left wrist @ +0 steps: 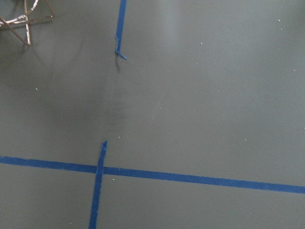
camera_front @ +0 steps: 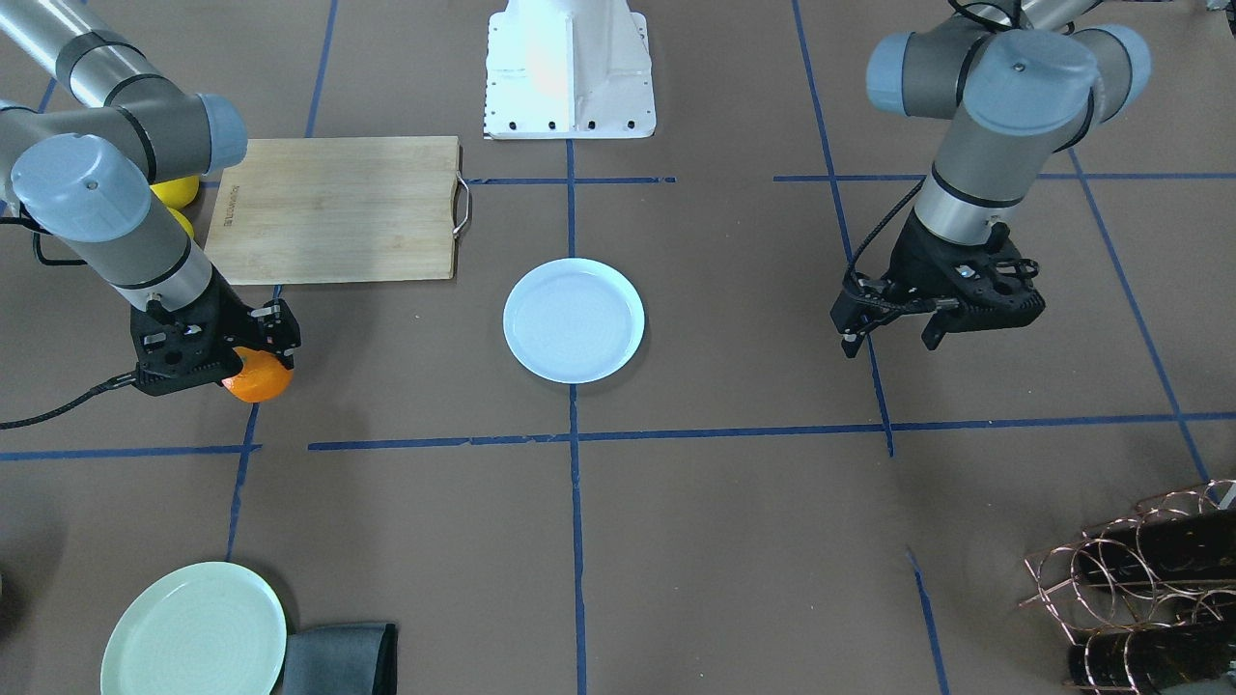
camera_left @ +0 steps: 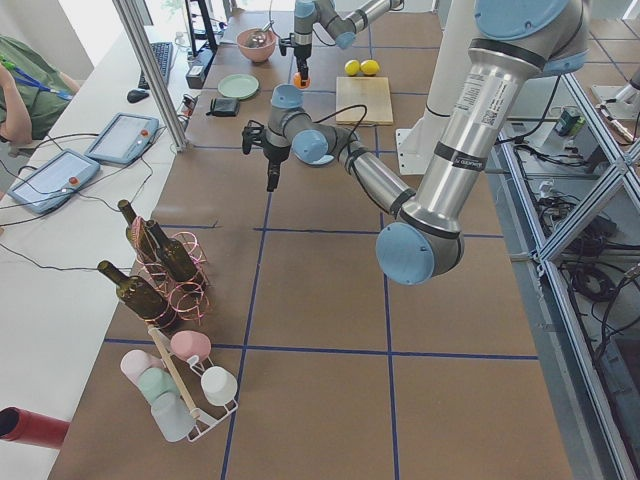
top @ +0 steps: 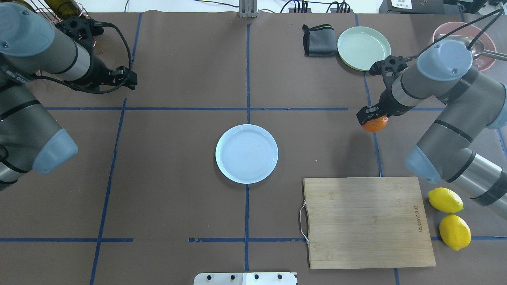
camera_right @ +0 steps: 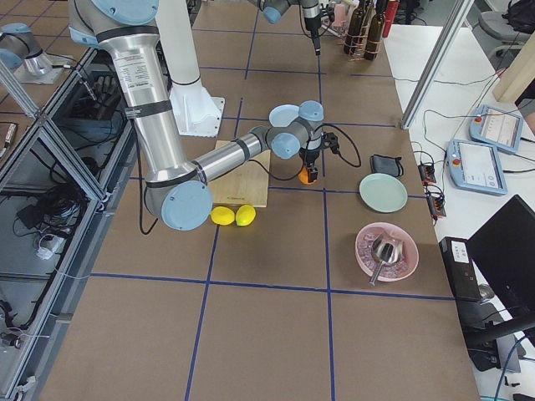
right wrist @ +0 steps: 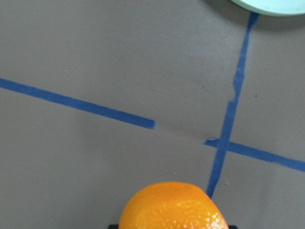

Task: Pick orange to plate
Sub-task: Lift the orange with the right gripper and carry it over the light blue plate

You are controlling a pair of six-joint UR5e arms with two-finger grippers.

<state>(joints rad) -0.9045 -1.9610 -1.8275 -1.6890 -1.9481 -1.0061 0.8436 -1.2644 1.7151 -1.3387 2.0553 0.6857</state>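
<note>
The orange will go down on the middle of the pale bluish-white plate (camera_front: 574, 326), where I need to set it with my right gripper.
The orange (camera_front: 258, 380) (top: 375, 124) sits between the fingers of my right gripper (camera_front: 263, 365) (top: 371, 118), which is shut on it, to the robot's right of the centre. It fills the bottom of the right wrist view (right wrist: 172, 207) with brown table surface beyond it. I cannot tell whether it touches the table. The pale bluish-white plate (camera_front: 574, 319) (top: 246, 153) lies empty at the table's centre, well apart from the orange. My left gripper (camera_front: 890, 340) (top: 130, 79) hangs open over bare table on the other side, holding nothing.
A wooden cutting board (top: 367, 221) lies near the robot on the right, with two lemons (top: 449, 215) beside it. A mint-green plate (top: 363, 47) and a dark folded cloth (top: 319, 39) are at the far right. A pink bowl (top: 481, 45) and a bottle rack (camera_front: 1149, 579) stand at the corners.
</note>
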